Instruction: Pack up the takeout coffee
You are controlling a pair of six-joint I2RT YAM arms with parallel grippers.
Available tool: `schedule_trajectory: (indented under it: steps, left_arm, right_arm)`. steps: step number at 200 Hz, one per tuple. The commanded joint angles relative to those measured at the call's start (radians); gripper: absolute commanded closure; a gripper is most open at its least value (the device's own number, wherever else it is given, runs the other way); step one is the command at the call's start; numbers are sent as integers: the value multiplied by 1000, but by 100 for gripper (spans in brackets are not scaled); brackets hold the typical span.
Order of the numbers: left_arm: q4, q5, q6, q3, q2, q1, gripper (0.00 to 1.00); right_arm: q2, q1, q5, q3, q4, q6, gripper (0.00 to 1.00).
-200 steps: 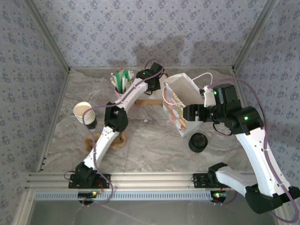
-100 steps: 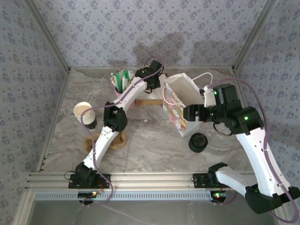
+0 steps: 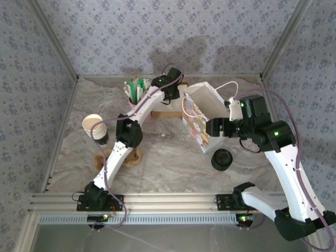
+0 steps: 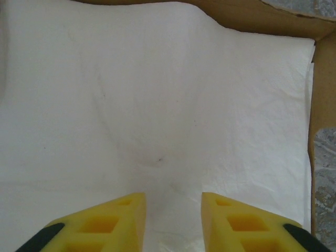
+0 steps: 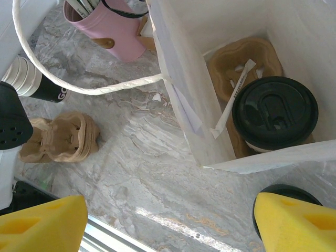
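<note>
I can see the top napkin lying nearly flat below the open fingers of my left gripper, so next I pinch its middle (image 4: 169,188) into a fold before I lift it.
The takeout coffee (image 5: 275,113), a paper cup under a round black lid, stands in a brown carrier (image 5: 239,55) inside the white paper bag (image 5: 178,79). My right gripper (image 5: 170,210) hovers open just in front of the bag's mouth, with only bare table between its wide-set yellow fingers (image 5: 42,223). In the top view the right gripper (image 3: 212,127) sits against the bag (image 3: 202,102). My left gripper (image 4: 173,202) is at the back of the table over a stack of white napkins (image 4: 157,105), its fingers apart and holding nothing.
The napkins lie in a cardboard box (image 4: 262,16). A pink cup of sticks (image 3: 137,92) stands at the back. Stacked paper cups (image 3: 93,126) and folded carriers (image 3: 134,156) are on the left. A pile of black lids (image 3: 222,159) sits before the bag. A wrapped straw (image 5: 231,100) leans in the bag.
The left wrist has edged slightly upward. The right arm, the bag and everything else on the table have stayed put.
</note>
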Motion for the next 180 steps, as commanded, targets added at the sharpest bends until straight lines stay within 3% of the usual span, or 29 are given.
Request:
schedule_trajectory:
  steps: [1, 106, 136, 180]
  left_arm:
    - [-13, 2, -6, 29, -10, 9, 65]
    - [6, 37, -30, 29, 68, 18, 61]
    - [1, 46, -34, 30, 68, 21, 76]
    - [-3, 28, -27, 30, 26, 21, 86]
  right_arm:
    - [-13, -8, -21, -4, -9, -22, 15]
    - [-16, -18, -31, -12, -7, -27, 15]
    - [-17, -19, -31, -13, -7, -29, 15]
    - [-13, -23, -37, -13, -6, -29, 15]
